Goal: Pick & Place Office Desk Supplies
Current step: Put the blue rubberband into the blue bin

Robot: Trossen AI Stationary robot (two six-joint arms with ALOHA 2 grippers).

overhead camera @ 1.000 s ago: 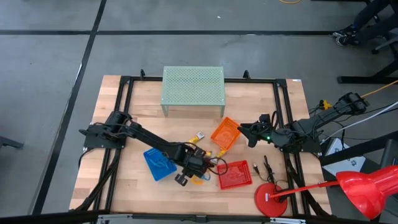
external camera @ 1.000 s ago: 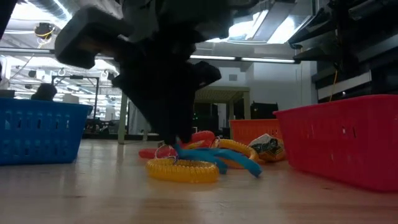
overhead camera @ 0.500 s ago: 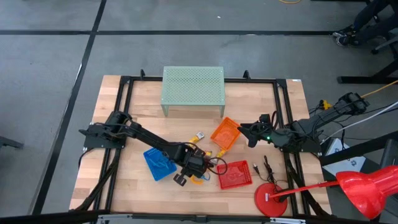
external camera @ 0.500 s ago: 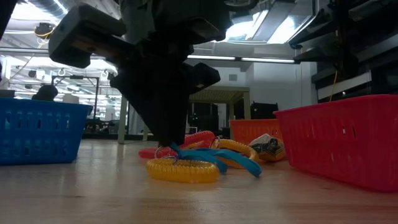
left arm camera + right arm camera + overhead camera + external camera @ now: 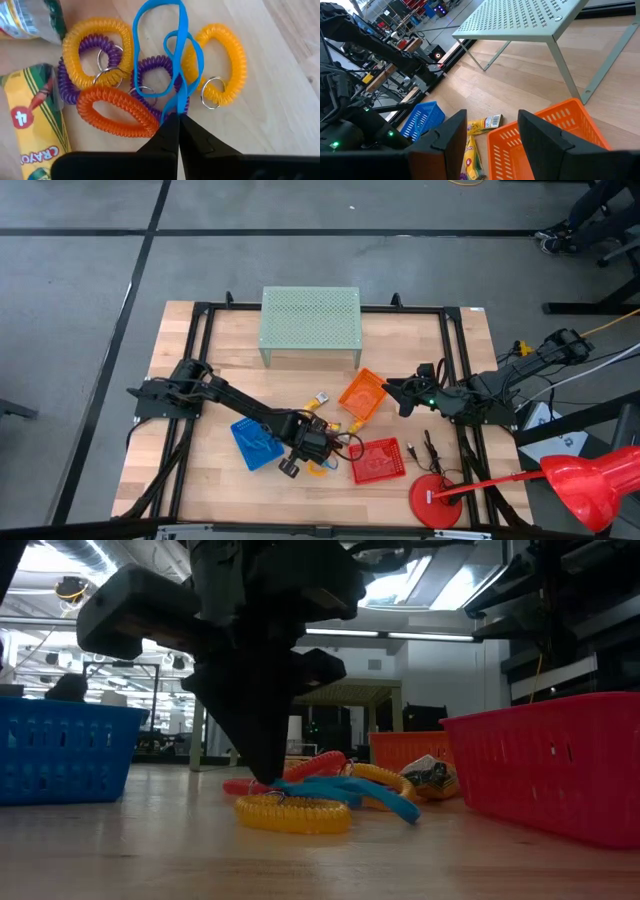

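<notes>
My left gripper is going to let go of the blue loop inside the blue basket [image 5: 259, 444].
A pile of small supplies lies between the blue basket [image 5: 255, 443] and the red basket [image 5: 378, 460]. It holds yellow, orange and purple coil loops with key rings [image 5: 97, 52], a thin blue loop [image 5: 160, 30] draped over them, and a crayon box [image 5: 27, 130]. My left gripper [image 5: 312, 452] stands over the pile, pointing down, shut on the blue loop [image 5: 345, 790]. My right gripper [image 5: 405, 395] hangs open beside the orange basket [image 5: 362, 393], touching nothing. A small yellow-and-white piece [image 5: 321, 397] lies on the table left of that basket. My left gripper [image 5: 176, 131] pinches the blue loop at one end [image 5: 176, 107] between its two fingertips. The fingers come from above, pointing down. The rest of the loop lies slack over the purple and yellow coils [image 5: 220, 65], resting on the pile.
The pale green perforated stand [image 5: 310, 320] sits at the table's far side. A red round-based lamp [image 5: 435, 500] stands at the near right corner, with a black cable [image 5: 425, 450] nearby. The red basket [image 5: 550, 770] is close to the right of the pile, the blue basket [image 5: 60, 750] to its left.
My left gripper has edged slightly toward the table's left and closed on the blue loop. The coils have stayed in place.
</notes>
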